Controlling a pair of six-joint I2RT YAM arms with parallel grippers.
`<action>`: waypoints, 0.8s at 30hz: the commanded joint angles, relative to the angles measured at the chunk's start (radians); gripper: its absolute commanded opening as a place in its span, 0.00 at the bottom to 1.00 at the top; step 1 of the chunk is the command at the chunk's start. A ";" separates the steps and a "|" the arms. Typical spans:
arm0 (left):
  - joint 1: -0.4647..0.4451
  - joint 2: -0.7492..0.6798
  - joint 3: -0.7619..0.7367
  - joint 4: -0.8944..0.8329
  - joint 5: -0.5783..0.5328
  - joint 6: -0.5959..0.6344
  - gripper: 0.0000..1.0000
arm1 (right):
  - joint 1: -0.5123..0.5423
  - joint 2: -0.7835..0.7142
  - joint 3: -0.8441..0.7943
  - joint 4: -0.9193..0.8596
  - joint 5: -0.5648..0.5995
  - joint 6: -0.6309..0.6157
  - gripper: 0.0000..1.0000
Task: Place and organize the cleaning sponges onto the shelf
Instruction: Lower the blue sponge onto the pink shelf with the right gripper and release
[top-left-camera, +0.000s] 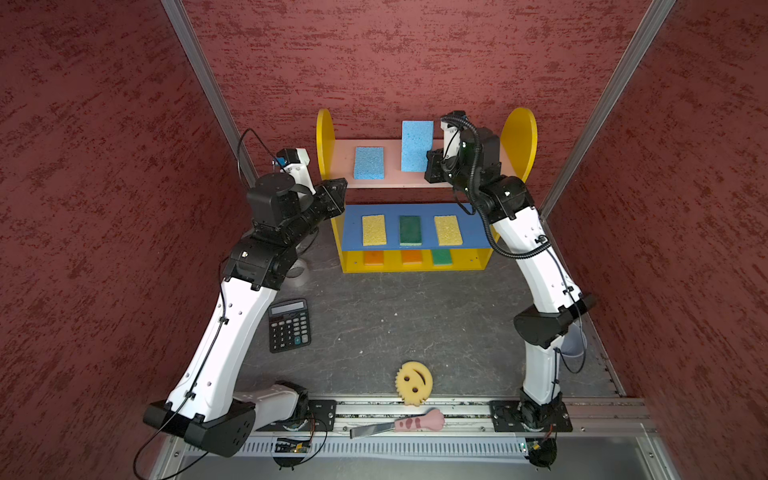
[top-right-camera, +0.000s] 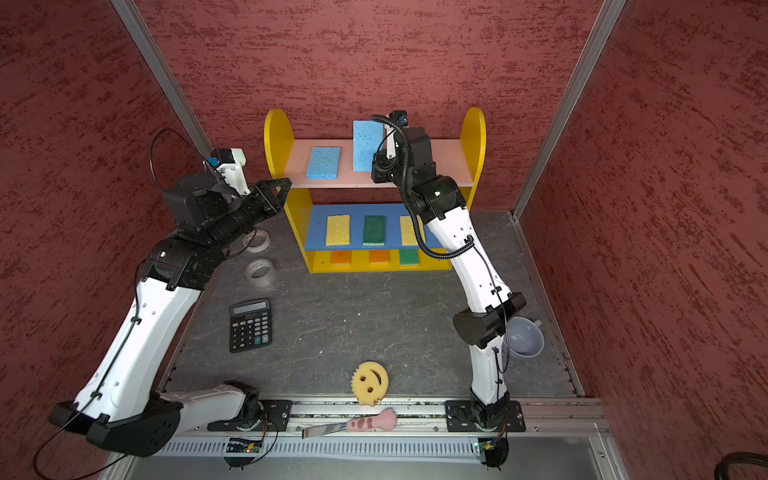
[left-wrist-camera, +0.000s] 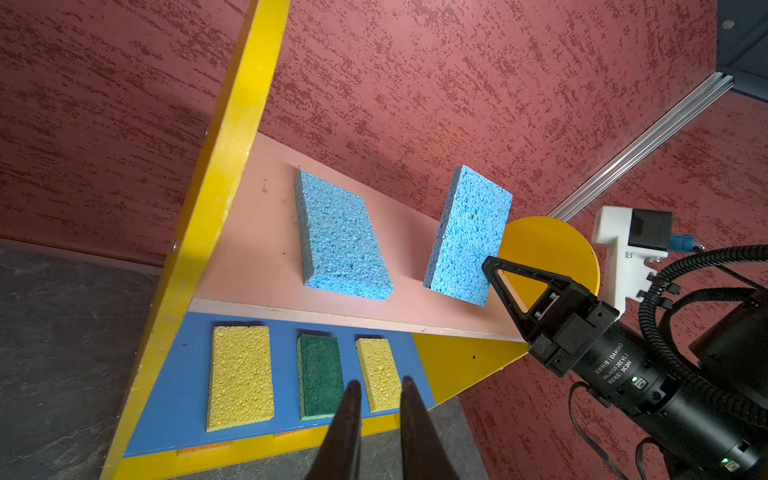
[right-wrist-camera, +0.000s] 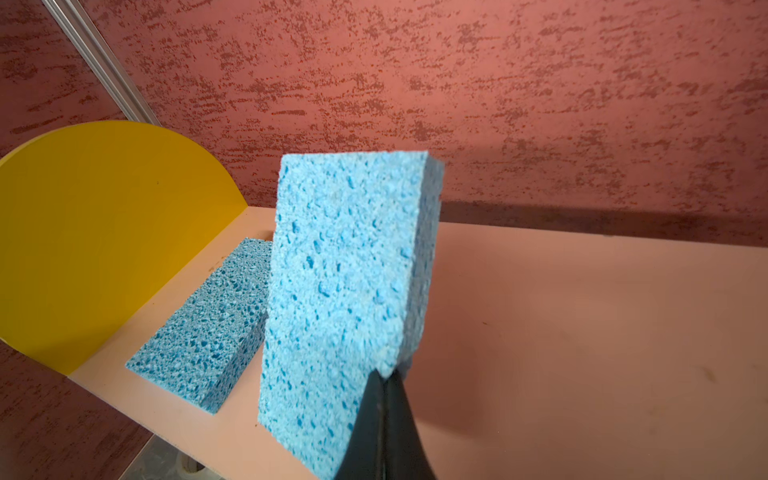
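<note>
My right gripper needs to let go of the upright blue sponge on the pink upper board (top-left-camera: 412, 163) (right-wrist-camera: 364, 376) next to the other blue sponge.
My right gripper (right-wrist-camera: 384, 382) is shut on the lower corner of a blue sponge (right-wrist-camera: 349, 291), holding it upright just above the shelf's pink upper board (top-left-camera: 390, 168). A second blue sponge (top-left-camera: 369, 163) lies flat on that board to the left. The blue middle board (top-left-camera: 353, 224) carries a yellow sponge (top-left-camera: 374, 230), a green one (top-left-camera: 410, 230) and another yellow one (top-left-camera: 448, 230). Two orange sponges and a green one lie on the yellow base (top-left-camera: 469, 259). A round yellow smiley sponge (top-left-camera: 414, 382) lies at the table's front edge. My left gripper (left-wrist-camera: 378, 384) hovers left of the shelf, slightly open and empty.
A black calculator (top-left-camera: 289, 325) lies front left. Two grey tape rolls (top-right-camera: 259, 272) sit under the left arm. A pink cat-paw tool (top-left-camera: 415, 423) rests on the front rail. A grey cup (top-right-camera: 524, 336) stands behind the right arm. Red walls close in on three sides.
</note>
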 joint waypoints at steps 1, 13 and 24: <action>0.009 0.011 0.001 -0.011 0.016 0.008 0.19 | -0.015 0.011 0.027 -0.083 -0.079 0.022 0.00; 0.009 0.002 -0.028 -0.012 0.009 -0.001 0.21 | -0.038 0.039 0.027 -0.106 -0.102 0.036 0.00; 0.017 0.002 -0.039 -0.022 0.007 -0.001 0.26 | -0.051 0.076 0.028 -0.092 -0.077 -0.013 0.03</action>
